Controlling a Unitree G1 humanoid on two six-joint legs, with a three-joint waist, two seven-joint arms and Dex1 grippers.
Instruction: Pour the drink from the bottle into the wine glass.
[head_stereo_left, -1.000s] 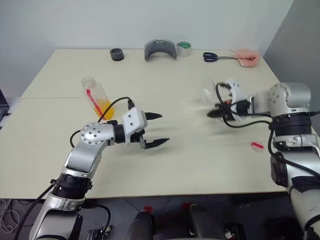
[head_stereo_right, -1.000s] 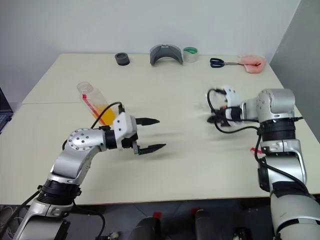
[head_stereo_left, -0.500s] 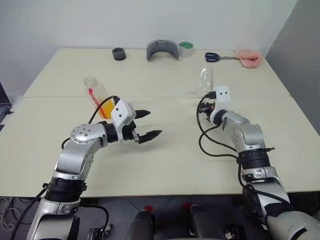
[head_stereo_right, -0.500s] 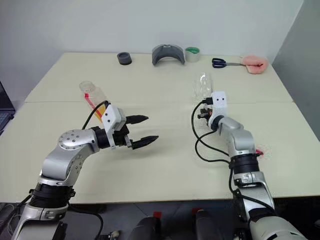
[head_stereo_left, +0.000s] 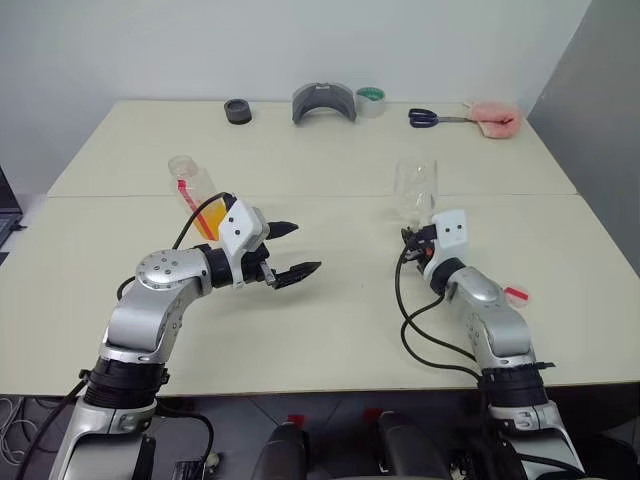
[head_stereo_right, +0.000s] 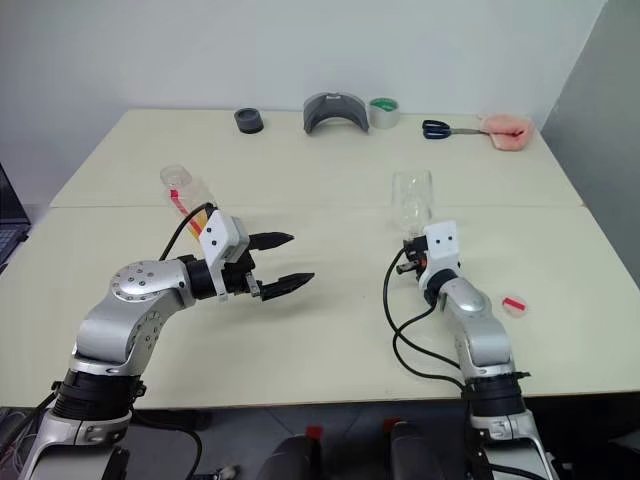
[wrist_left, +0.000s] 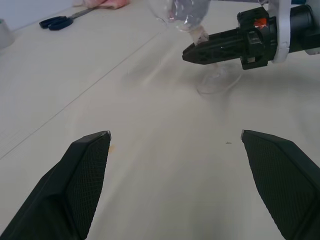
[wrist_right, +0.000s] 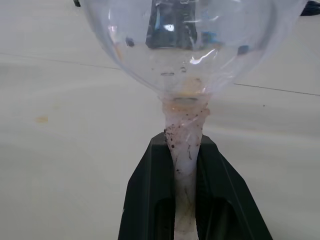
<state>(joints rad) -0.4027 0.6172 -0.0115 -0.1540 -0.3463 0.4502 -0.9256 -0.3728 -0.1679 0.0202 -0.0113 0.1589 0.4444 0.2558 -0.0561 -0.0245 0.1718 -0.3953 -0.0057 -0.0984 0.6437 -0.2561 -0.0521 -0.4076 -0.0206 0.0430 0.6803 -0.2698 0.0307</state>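
Note:
Next, I put the wine glass down on the bare table (head_stereo_left: 323, 258) by my left gripper's fingertips with my right gripper.
The wine glass (head_stereo_left: 414, 186) is held upright right of the table's middle, its bowl clear. Its foot (wrist_left: 218, 83) is held above the tabletop. My right gripper (head_stereo_left: 411, 240) is shut on the thin stem (wrist_right: 184, 131), one black finger on each side. The bottle (head_stereo_left: 192, 188) stands upright at the left, and the orange drink (head_stereo_left: 209, 217) is pooled in its lower part. My left wrist hides the bottle's lower end. My left gripper (head_stereo_left: 297, 249) hangs open just right of the bottle, pointing toward the glass, with nothing between its fingers (wrist_left: 85, 165).
Along the far edge sit a black round piece (head_stereo_left: 237, 110), a grey curved object (head_stereo_left: 323, 100), a green tape roll (head_stereo_left: 371, 97), scissors (head_stereo_left: 430, 117) and a pink cloth (head_stereo_left: 493, 115). A small red-and-white piece (head_stereo_left: 514, 294) lies right of my right arm.
My right arm swung in from the right and came down with the wine glass held by its stem, but the foot is still above the tabletop. The left gripper stayed open and in place.

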